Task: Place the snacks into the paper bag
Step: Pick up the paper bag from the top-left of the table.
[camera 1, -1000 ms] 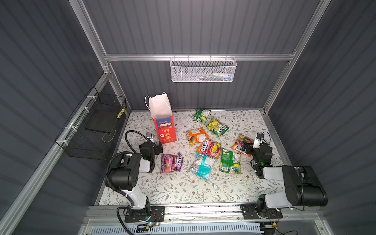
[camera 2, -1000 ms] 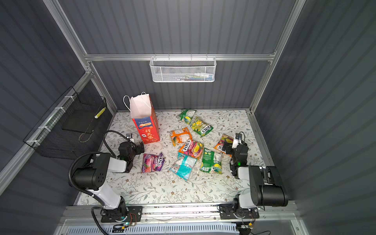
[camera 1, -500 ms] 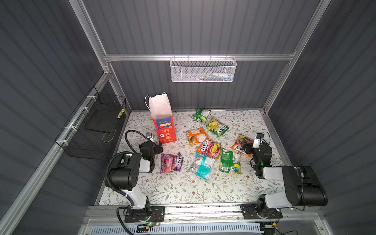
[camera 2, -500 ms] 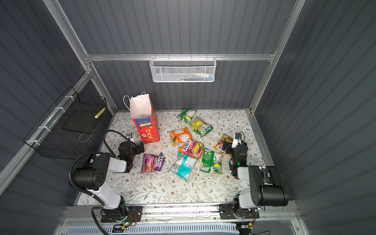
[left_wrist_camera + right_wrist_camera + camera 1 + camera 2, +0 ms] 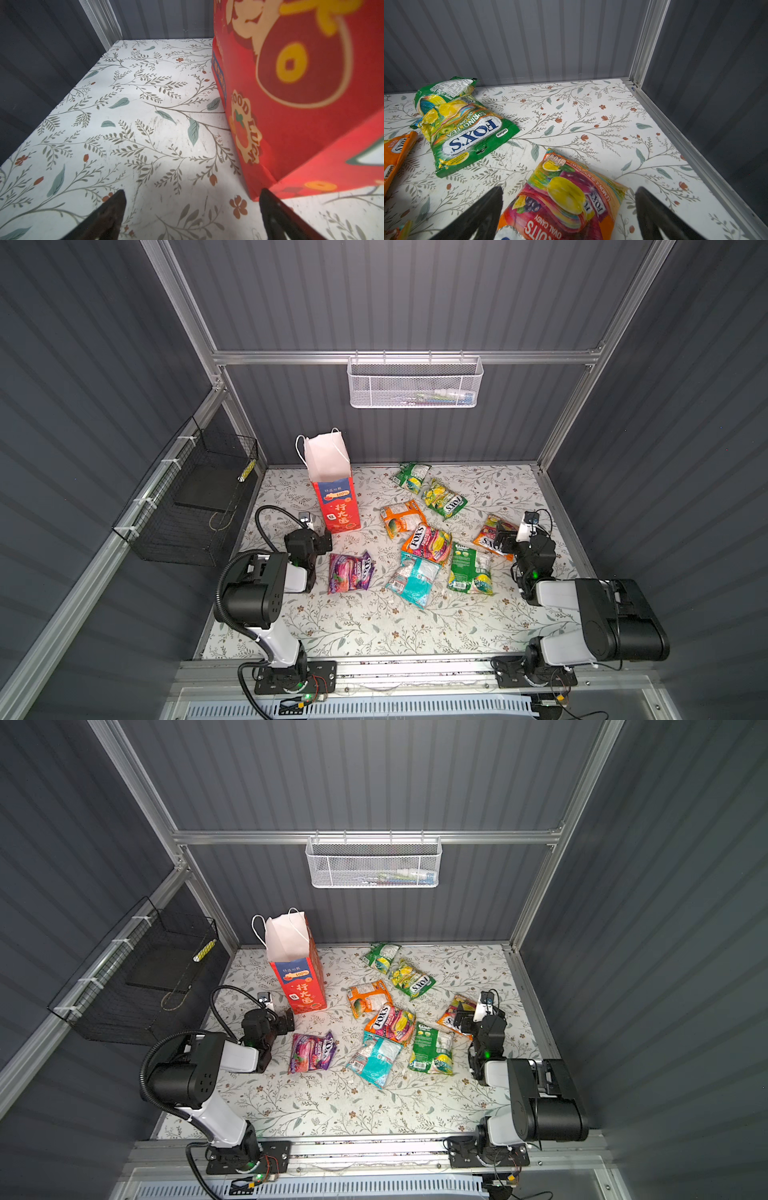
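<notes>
I will close my left gripper on the top edge [image 5: 309, 467] of the red paper bag, on the side that faces the black wire basket.
The red paper bag [image 5: 334, 499] [image 5: 299, 982] stands upright at the back left of the floral mat, its white mouth open. My left gripper [image 5: 325, 540] [image 5: 192, 193] hovers low beside the bag's front corner [image 5: 291, 124], open and holding nothing. Several snacks lie flat on the mat: a purple packet [image 5: 350, 572], a teal one [image 5: 413, 578], green ones [image 5: 469, 572] [image 5: 467, 128] and an orange one [image 5: 401, 516]. My right gripper [image 5: 500, 541] [image 5: 569, 190] is open, one finger on each side of an orange-red FOX'S packet [image 5: 566, 199] [image 5: 453, 1013].
A white mesh basket [image 5: 415, 383] hangs on the back wall and a black wire basket [image 5: 195, 506] on the left wall. Grey ribbed walls enclose the mat; an aluminium rail [image 5: 675, 133] runs along its right edge, close to my right gripper.
</notes>
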Controlling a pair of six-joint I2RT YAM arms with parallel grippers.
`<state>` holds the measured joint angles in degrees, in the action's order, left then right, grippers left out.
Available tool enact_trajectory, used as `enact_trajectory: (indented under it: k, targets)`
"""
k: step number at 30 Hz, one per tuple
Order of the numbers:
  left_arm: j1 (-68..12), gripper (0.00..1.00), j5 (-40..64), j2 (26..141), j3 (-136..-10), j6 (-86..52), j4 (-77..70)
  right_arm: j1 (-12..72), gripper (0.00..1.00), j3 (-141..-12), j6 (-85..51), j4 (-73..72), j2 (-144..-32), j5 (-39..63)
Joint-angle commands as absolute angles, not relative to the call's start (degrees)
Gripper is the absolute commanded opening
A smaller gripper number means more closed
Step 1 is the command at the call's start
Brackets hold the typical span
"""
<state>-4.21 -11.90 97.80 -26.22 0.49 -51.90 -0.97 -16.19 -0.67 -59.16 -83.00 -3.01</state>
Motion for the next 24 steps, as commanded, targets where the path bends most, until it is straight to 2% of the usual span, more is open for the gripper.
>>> enact_trajectory:
  k: [1,17,18,21,24]
  targets:
    - [-4.6,1.0,-11.2,98.4,-27.1,1.4,-52.1,-0.9,0.99,-16.6,-0.7,-60.0,-83.6,-3.2]
    - [-4.1,1.0,-11.0,98.3,-27.4,0.9,-51.5,-1.8,0.99,-17.9,-2.4,-57.5,-83.7,-4.1]
    - [-4.1,1.0,-11.6,98.3,-27.3,0.7,-51.8,-1.9,0.99,-17.9,-2.5,-57.5,-83.7,-4.1]
    - [-4.1,1.0,-21.9,94.6,-27.2,-3.8,-48.3,-2.0,0.99,-17.8,-2.6,-57.6,-83.5,-4.2]
    - [-4.4,1.0,-22.7,89.3,-28.1,-3.4,-42.7,-1.9,0.99,-14.3,-3.3,-62.0,-80.4,-6.9]
